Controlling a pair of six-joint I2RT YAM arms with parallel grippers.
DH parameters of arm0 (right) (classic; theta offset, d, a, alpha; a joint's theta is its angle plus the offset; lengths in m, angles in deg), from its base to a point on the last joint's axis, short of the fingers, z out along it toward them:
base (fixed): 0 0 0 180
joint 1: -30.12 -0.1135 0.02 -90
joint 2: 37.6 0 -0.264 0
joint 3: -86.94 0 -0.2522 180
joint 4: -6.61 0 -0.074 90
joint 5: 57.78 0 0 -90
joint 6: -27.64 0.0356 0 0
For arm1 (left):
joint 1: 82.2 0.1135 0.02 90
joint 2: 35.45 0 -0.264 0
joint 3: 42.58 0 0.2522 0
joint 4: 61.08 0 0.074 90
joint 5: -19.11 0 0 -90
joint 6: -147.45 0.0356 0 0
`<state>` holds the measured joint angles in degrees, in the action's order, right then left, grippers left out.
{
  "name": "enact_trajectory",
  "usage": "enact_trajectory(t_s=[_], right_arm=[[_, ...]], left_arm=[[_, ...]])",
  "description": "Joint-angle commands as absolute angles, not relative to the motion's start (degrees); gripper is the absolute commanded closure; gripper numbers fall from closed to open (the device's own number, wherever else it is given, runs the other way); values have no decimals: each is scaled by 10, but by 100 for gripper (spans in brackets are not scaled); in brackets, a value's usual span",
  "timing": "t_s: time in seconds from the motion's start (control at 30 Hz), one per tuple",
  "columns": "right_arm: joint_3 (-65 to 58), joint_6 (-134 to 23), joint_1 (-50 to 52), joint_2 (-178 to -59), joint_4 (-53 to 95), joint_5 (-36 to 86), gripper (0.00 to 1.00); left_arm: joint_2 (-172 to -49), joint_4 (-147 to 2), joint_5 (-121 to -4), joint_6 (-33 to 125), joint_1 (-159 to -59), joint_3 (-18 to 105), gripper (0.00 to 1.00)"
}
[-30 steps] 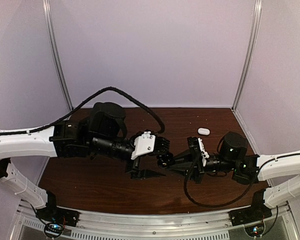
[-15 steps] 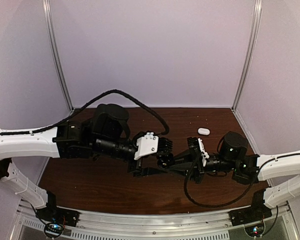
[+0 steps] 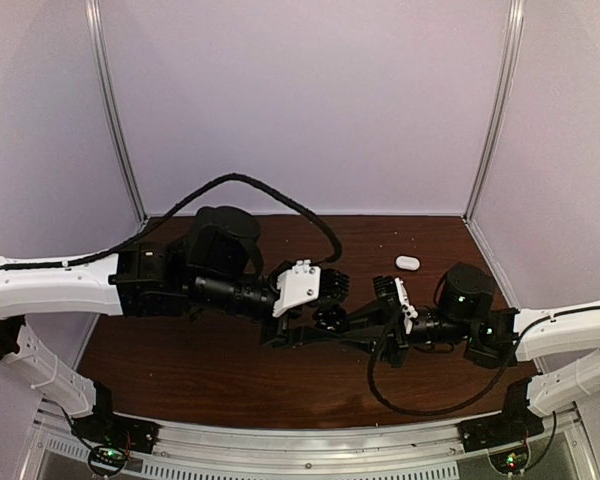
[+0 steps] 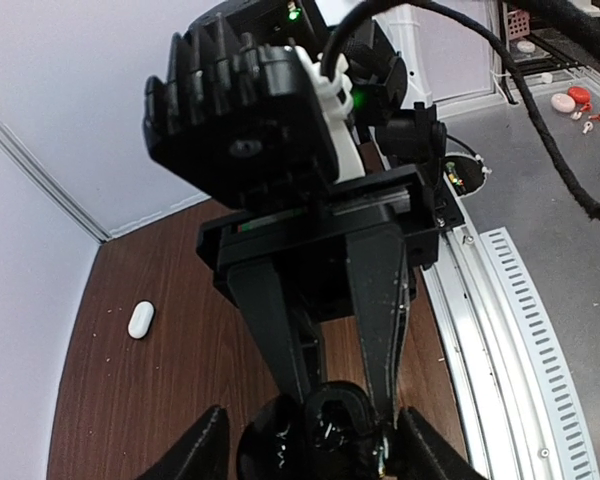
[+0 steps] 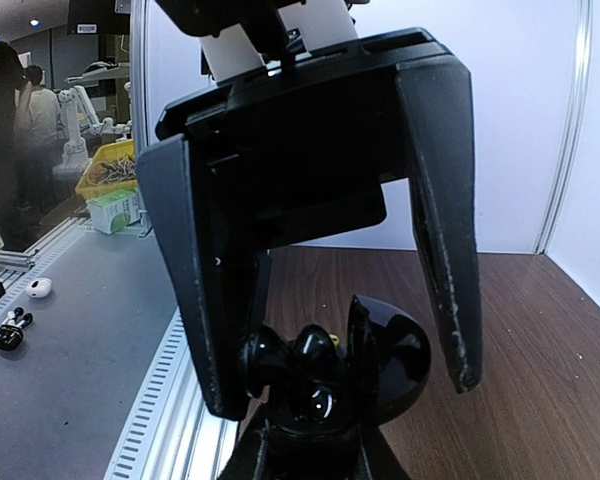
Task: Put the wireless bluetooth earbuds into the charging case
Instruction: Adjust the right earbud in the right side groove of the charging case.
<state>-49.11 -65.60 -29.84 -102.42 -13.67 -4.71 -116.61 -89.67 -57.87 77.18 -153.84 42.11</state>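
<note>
One black earbud is poking out crooked over the edge of the black case, so next my left gripper backs away and grips that earbud (image 5: pixel 266 356) from a different angle.
The charging case (image 3: pixel 408 262) is a small white oval, lying closed on the brown table at the back right; it also shows in the left wrist view (image 4: pixel 140 318). No white earbuds are in view on the table. My right gripper (image 3: pixel 346 322) is shut on a black round puck (image 3: pixel 330 318) with its hinged lid open and glossy black rounded bits inside (image 5: pixel 315 365). It holds the puck above the table's middle. My left gripper (image 3: pixel 318 316) is open, and its fingers (image 5: pixel 205 300) straddle the puck from the left.
The two grippers face each other tip to tip over the table (image 3: pixel 220 375). A black cable (image 3: pixel 410 400) loops below the right arm. A metal rail (image 3: pixel 310 440) runs along the near edge. Pale walls close the back and sides.
My left gripper has moved a little to the right, and its open fingers now reach round the black puck. My right gripper has stayed in place with the puck.
</note>
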Motion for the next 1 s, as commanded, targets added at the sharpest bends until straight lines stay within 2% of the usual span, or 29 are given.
enact_trajectory(t_s=[0.0,0.63,0.97], right_arm=[[-476,-660,-299,-1014,-142,-55,100],[-485,-664,-304,-988,-151,-28,100],[-496,-643,-303,-968,-180,0,100]], left_arm=[[-1176,-854,-573,749,-1539,440,43],[-1188,-787,-556,645,-1519,418,47],[-1189,-777,-537,634,-1519,404,38]])
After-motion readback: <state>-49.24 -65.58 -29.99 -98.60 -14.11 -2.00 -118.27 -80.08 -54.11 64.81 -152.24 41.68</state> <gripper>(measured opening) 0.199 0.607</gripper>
